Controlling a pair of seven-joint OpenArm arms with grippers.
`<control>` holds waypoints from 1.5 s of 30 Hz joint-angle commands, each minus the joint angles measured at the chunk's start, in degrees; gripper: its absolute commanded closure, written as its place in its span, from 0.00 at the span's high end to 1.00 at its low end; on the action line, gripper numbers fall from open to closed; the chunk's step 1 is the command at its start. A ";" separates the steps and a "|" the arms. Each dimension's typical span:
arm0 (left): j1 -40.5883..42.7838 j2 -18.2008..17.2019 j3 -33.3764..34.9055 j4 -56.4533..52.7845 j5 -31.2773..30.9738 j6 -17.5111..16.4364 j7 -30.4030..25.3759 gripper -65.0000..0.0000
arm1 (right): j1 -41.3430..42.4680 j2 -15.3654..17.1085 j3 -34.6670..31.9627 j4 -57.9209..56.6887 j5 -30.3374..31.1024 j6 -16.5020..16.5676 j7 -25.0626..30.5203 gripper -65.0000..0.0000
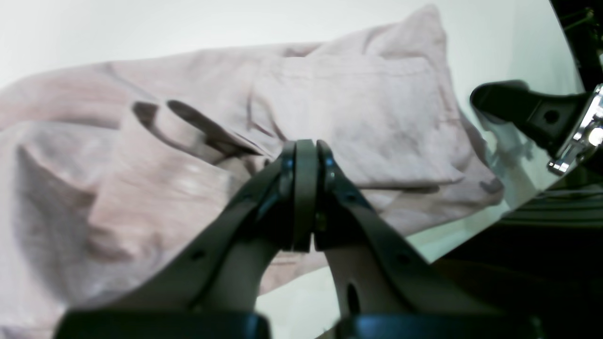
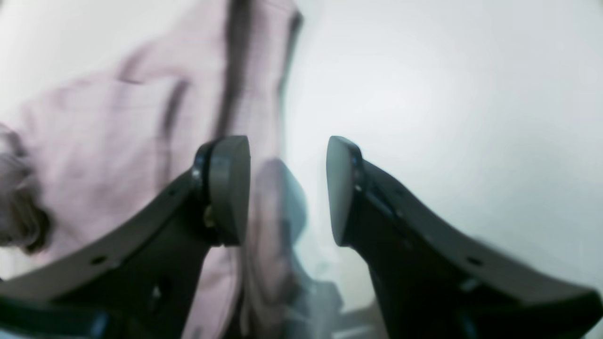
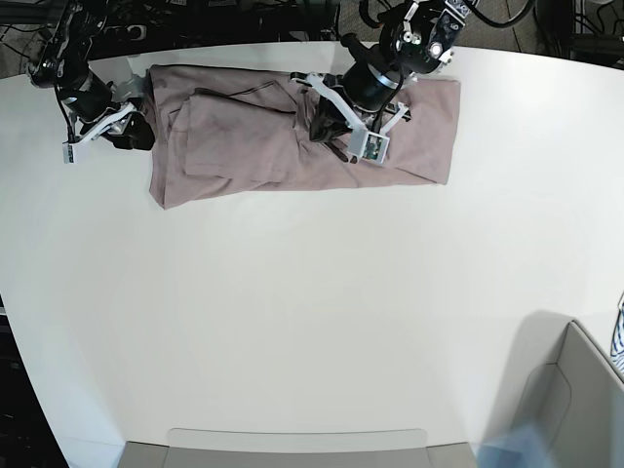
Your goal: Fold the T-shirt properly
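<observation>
Next, my right gripper grips the mauve-pink T-shirt at the folded-over part (image 3: 204, 150) (image 2: 116, 164), just in from the shirt's edge nearest that gripper.
The mauve-pink T-shirt (image 3: 414, 127) lies spread and wrinkled along the far side of the white table (image 3: 292, 292), with one part folded over on its left half. My left gripper (image 3: 327, 125) is over the shirt's middle. In the left wrist view its jaws are pressed together (image 1: 305, 143), and creases in the shirt (image 1: 367, 117) run to the tips. My right gripper (image 3: 136, 127) is at the shirt's left edge. In the right wrist view it is open (image 2: 287, 188), with the blurred shirt edge (image 2: 108, 141) beneath and to the left. It also shows in the left wrist view (image 1: 518, 106).
A grey bin (image 3: 575, 390) stands at the near right corner, with a blue-and-white striped cloth (image 3: 619, 341) at the right edge. A grey tray rim (image 3: 292, 448) runs along the near edge. Cables and arm bases crowd the far edge.
</observation>
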 commanded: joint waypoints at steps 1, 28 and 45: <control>-0.06 0.08 0.10 1.03 -0.09 -0.46 -1.25 0.00 | 0.61 0.75 -1.46 -0.80 -1.93 0.16 -1.05 0.41; 2.76 -0.01 -2.54 1.12 -0.18 -0.46 -1.34 0.00 | 13.89 0.84 -13.86 -1.59 -15.91 -4.59 -0.61 0.00; 8.65 -0.01 -21.35 1.03 -0.18 -0.90 -0.73 0.00 | 19.07 -5.93 -20.71 26.37 -48.35 -8.19 -9.84 0.00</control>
